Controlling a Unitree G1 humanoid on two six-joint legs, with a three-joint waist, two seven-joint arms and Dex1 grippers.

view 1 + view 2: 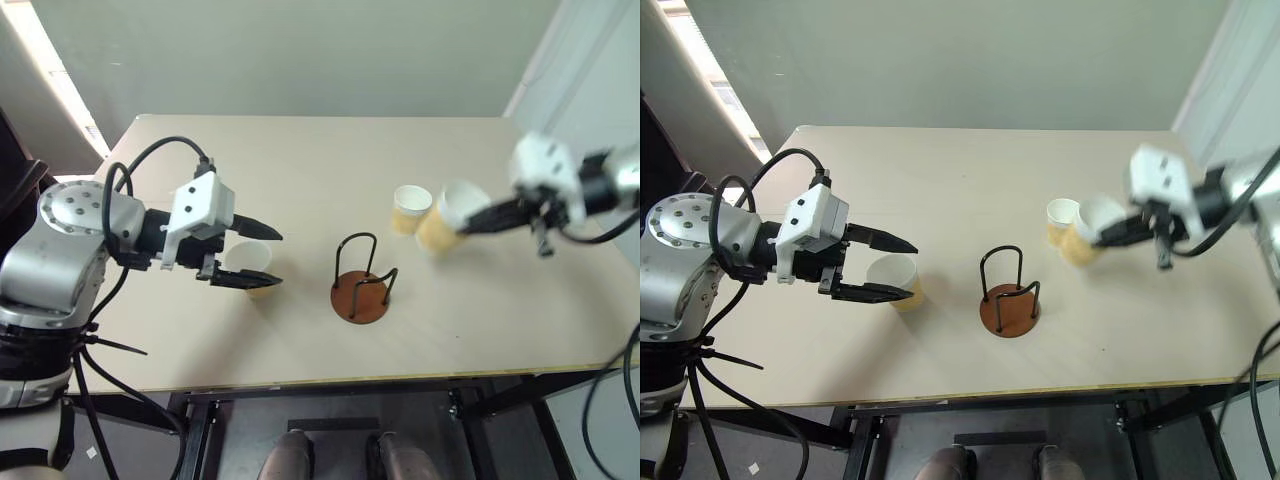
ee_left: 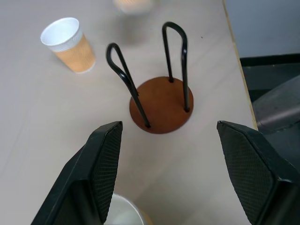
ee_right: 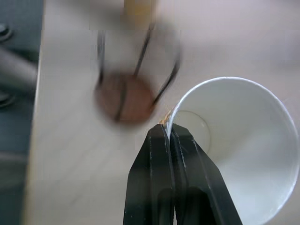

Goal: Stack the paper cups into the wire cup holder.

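Note:
Next, my right gripper lets go of the paper cup on the reddish-brown disc (image 1: 361, 295) (image 3: 125, 97) between the black wire loops.
The wire cup holder (image 1: 362, 287), a reddish-brown disc with black wire loops, stands empty at mid-table. My right gripper (image 1: 470, 224) is shut on the rim of a paper cup (image 1: 440, 222) and holds it tilted above the table, right of the holder. The right wrist view shows the fingers (image 3: 161, 154) pinching that cup's white rim (image 3: 234, 150). A second paper cup (image 1: 410, 208) stands upright just beside the held one. A third cup (image 1: 248, 262) stands left of the holder. My open left gripper (image 1: 278, 260) hovers over it, holding nothing.
The table's front edge (image 1: 400, 375) runs in front of the holder's near side, and its right edge (image 1: 625, 330) passes beneath my right arm. Bare tabletop (image 1: 300, 170) stretches across the back half.

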